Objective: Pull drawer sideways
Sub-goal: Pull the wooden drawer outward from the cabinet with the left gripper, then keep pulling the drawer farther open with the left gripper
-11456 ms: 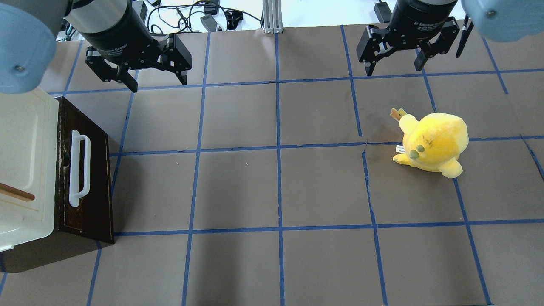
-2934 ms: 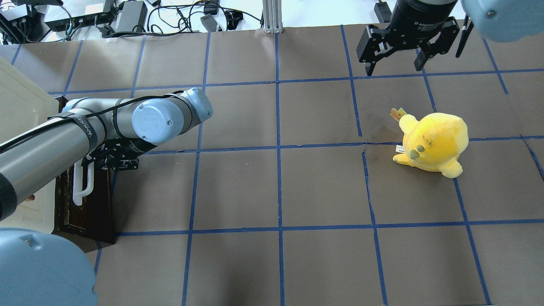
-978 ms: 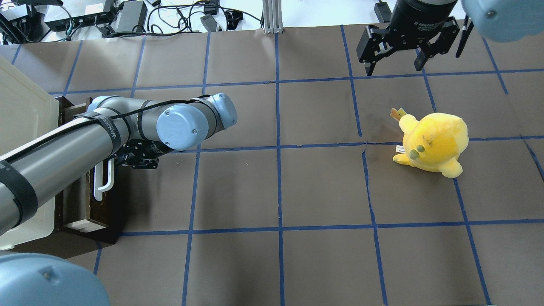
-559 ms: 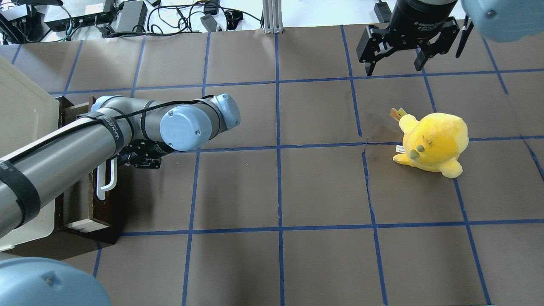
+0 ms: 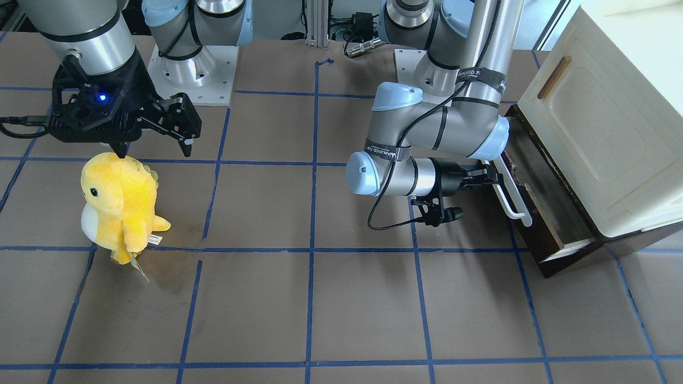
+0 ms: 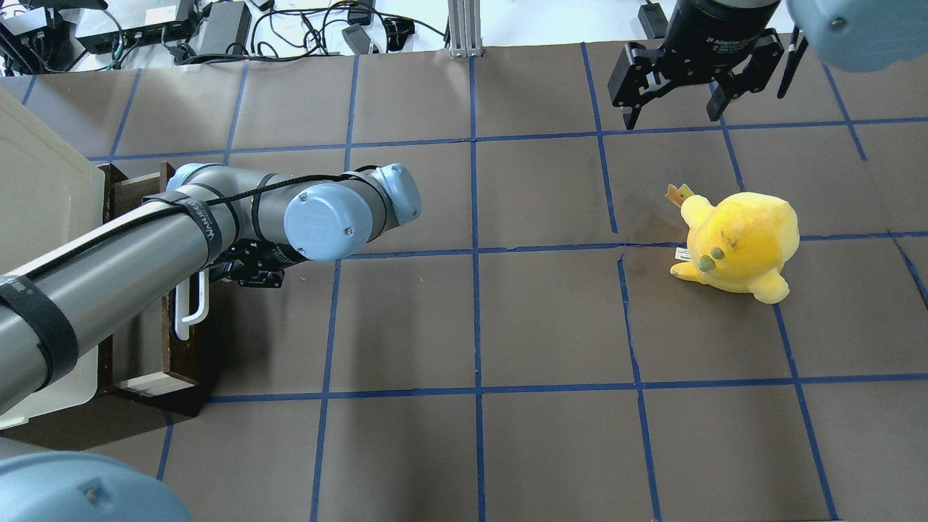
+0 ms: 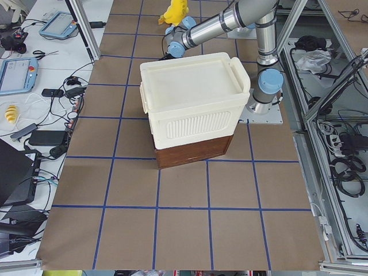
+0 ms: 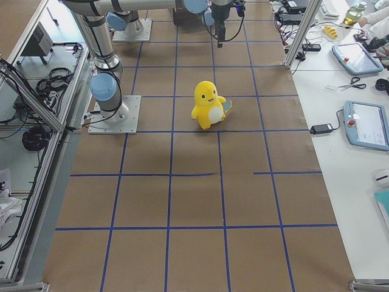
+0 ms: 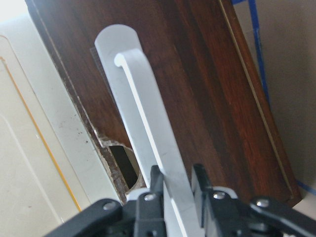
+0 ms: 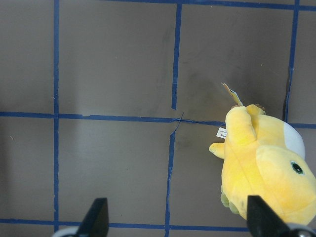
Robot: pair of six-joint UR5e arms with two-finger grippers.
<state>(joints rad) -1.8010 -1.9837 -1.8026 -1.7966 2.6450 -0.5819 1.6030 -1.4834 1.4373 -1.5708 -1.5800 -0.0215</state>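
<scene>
My left gripper is to open, as the drawer's top edge presses tight against the cabinet's rim, then let the drawer settle and retake the white bar handle [image 9: 159, 123] before pulling.
The dark brown drawer [image 5: 540, 220] sits under the cream-white cabinet [image 5: 613, 133] and stands partly pulled out, its pale inside [image 6: 145, 348] showing. My left gripper [image 5: 488, 176] is shut on the drawer's long white bar handle [image 5: 511, 198]. In the left wrist view the fingers [image 9: 200, 181] pinch the handle [image 9: 143, 128] from both sides. In the overhead view the handle [image 6: 191, 315] shows below my left forearm, which hides the fingertips. My right gripper [image 5: 152, 146] is open and empty, hanging above the table's far side [image 6: 674, 109].
A yellow plush toy [image 5: 120, 208] stands on the table below my right gripper; it also shows in the right wrist view [image 10: 266, 168]. The cabinet door has a small brown handle [image 5: 554, 77]. Brown table surface with blue tape grid [image 6: 478, 319] lies between drawer and toy.
My left gripper, open and high at first, came down onto the white handle. Over the last second it has moved rightward in the overhead view, sliding the drawer further out. The right arm has not moved.
</scene>
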